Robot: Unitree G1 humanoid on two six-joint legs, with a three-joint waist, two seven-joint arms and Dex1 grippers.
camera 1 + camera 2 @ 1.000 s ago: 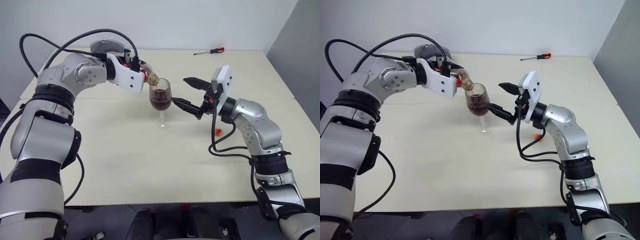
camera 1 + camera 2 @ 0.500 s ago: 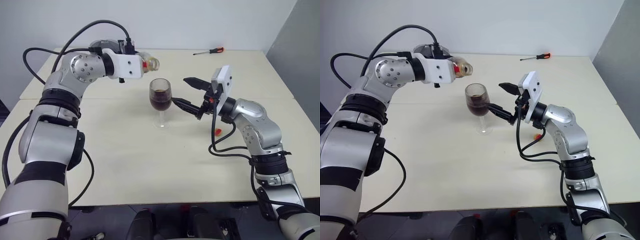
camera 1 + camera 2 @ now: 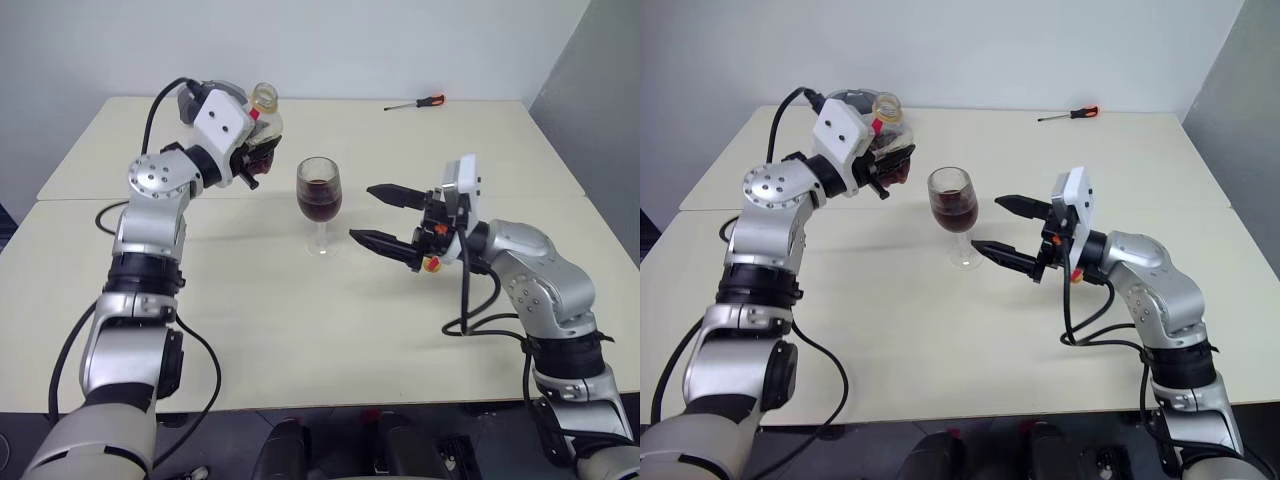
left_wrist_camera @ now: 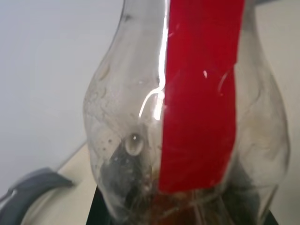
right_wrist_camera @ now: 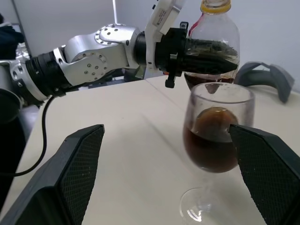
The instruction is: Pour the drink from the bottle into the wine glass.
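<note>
Next, I let go of the bottle with my left gripper in front of the table seam [image 3: 197, 254], across the wine glass from my right gripper.
The wine glass [image 3: 319, 198] stands mid-table, its bowl about half full of the dark drink [image 3: 319, 207]. Behind and to its left, my left gripper [image 3: 256, 152] is shut on the bottle [image 3: 264, 118], which it holds upright and uncapped above the table. The left wrist view shows the bottle's clear wall [image 4: 122, 126] and red label [image 4: 201, 93] close up, with a little dark liquid at its base. To the right of the glass my right gripper [image 3: 384, 214] is open, apart from the glass. In the right wrist view its fingers [image 5: 79, 173] frame the glass [image 5: 213, 154].
A red-handled screwdriver [image 3: 418, 102] lies at the far right of the table. On the table under my right wrist sits a small red-orange item [image 3: 432, 263]. A grey object [image 5: 268, 75] rests at the far left, behind my left arm.
The left arm has rolled the bottle from tipped over the glass to upright and drawn it away to the left. The right gripper, still open, has pulled back from the glass.
</note>
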